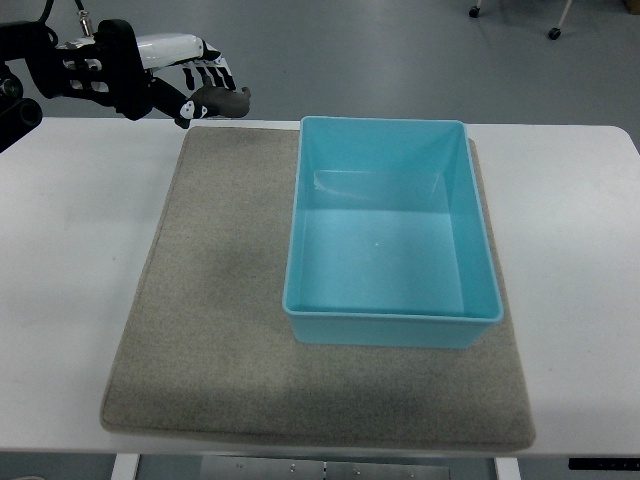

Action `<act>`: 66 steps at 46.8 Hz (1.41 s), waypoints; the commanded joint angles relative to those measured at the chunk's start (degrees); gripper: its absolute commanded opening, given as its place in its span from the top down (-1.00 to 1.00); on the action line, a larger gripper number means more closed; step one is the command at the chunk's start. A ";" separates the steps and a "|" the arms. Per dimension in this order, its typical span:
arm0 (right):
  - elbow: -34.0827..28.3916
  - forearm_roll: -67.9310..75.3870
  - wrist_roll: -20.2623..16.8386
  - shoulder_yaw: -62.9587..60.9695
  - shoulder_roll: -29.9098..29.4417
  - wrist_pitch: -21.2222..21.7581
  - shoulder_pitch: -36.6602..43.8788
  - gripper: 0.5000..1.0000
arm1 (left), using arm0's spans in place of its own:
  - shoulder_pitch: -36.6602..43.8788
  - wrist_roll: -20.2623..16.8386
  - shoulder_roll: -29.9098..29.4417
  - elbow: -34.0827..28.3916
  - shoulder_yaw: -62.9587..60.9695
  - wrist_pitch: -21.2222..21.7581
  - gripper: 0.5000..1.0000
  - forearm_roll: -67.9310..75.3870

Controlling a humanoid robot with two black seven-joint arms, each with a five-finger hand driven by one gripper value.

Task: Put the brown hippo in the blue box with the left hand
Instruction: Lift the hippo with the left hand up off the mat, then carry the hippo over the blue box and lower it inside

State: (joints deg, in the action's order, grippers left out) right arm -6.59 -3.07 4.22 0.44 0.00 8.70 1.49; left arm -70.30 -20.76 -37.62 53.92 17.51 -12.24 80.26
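My left gripper needs to release the brown hippo, now held above the mat's far corner, near the middle of the blue box's empty bottom [382, 215].
My left hand [200, 88] reaches in from the upper left, held above the far left corner of the mat. Its fingers are curled around the brown hippo [222, 101], a small dark brown toy whose body sticks out to the right of the hand. The blue box [392, 322] is a light blue rectangular bin standing open and empty on the right half of the mat. The hippo is left of the box's far left corner and apart from it. The right arm does not show.
A grey-brown mat [210, 330] covers most of the white table [60, 280]. The box rests on the mat. Grey floor lies beyond the table's far edge, with chair castors [553, 32] at the top right.
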 commanded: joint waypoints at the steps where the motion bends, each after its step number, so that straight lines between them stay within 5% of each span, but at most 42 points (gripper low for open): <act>1: 0.00 0.00 0.00 0.00 0.00 0.00 0.00 -0.74 | -1.42 0.01 -0.17 2.32 -0.10 -0.24 1.00 -0.02; 17: 0.00 0.00 0.00 0.00 0.00 0.00 0.00 -0.74 | -3.36 0.54 3.07 10.76 -0.81 -0.42 1.00 0.24; 30: 0.00 0.00 0.00 0.00 0.00 0.00 0.00 -0.74 | -2.74 1.16 12.12 8.83 -3.79 0.28 1.00 1.30; 50: 0.00 0.00 0.00 0.00 0.00 0.00 0.00 -0.74 | 0.24 1.16 17.67 4.00 -6.17 3.18 0.98 1.30; 54: 0.00 0.00 0.00 0.00 0.00 0.00 0.00 -0.74 | 0.95 1.16 17.75 4.08 -6.17 6.25 0.34 0.86; 59: 0.00 0.00 0.00 0.00 0.00 0.00 0.00 -0.74 | 1.48 1.07 18.72 4.08 -6.17 9.86 -0.74 0.16; 66: 0.00 -0.09 0.00 0.00 0.00 0.00 0.00 -0.74 | 2.62 1.07 19.43 4.17 -6.08 11.80 -0.98 -0.02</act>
State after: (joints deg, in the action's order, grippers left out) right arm -6.59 -3.07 4.22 0.44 0.00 8.70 1.49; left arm -68.20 -19.69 -18.25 58.03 11.41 -0.91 80.34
